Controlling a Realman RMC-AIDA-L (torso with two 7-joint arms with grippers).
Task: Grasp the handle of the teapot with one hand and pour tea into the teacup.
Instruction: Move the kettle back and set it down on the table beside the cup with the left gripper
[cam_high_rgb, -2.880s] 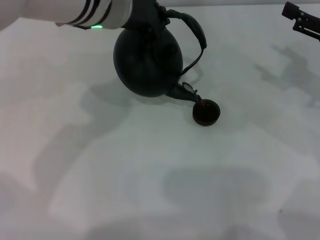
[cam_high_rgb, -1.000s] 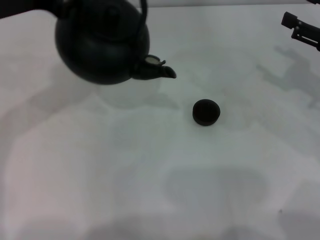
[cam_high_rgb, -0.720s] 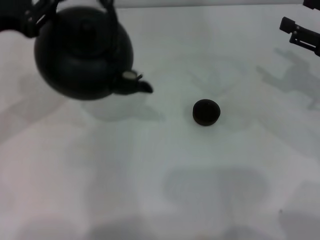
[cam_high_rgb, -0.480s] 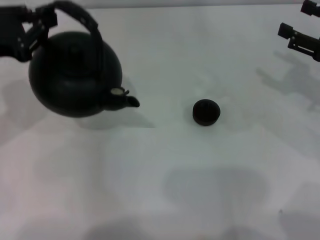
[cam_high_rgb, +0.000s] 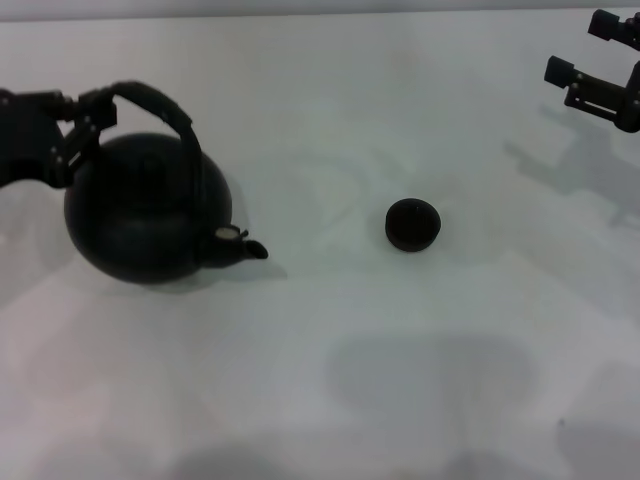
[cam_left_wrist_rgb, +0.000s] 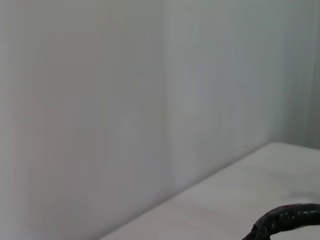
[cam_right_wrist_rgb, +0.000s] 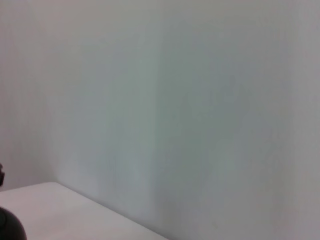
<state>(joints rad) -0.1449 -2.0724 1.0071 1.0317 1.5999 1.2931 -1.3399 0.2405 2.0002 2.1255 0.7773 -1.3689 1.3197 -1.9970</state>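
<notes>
Next, my left gripper puts the black teapot down on the white table (cam_high_rgb: 147, 231) just beneath the teapot's body.
In the head view the black teapot (cam_high_rgb: 148, 210) stands upright at the left of the white table (cam_high_rgb: 330, 340), with its short spout (cam_high_rgb: 250, 248) pointing right toward the teacup. Its arched handle (cam_high_rgb: 170, 115) leans to the left. My left gripper (cam_high_rgb: 88, 122) comes in from the left edge and is shut on the handle's upper left part. A short piece of the handle also shows in the left wrist view (cam_left_wrist_rgb: 287, 220). The tiny black teacup (cam_high_rgb: 412, 224) stands alone near the table's middle, well apart from the spout. My right gripper (cam_high_rgb: 592, 52) is open and empty at the far right.
The white table runs to a pale wall at the back. A shadow lies on the table in front of the teacup. A dark rounded shape (cam_right_wrist_rgb: 10, 231) shows in the corner of the right wrist view; I cannot tell what it is.
The teapot has swung back upright, away from the teacup. It moved left and down with my left gripper and now sits low at the table's left. The right gripper drifted slightly.
</notes>
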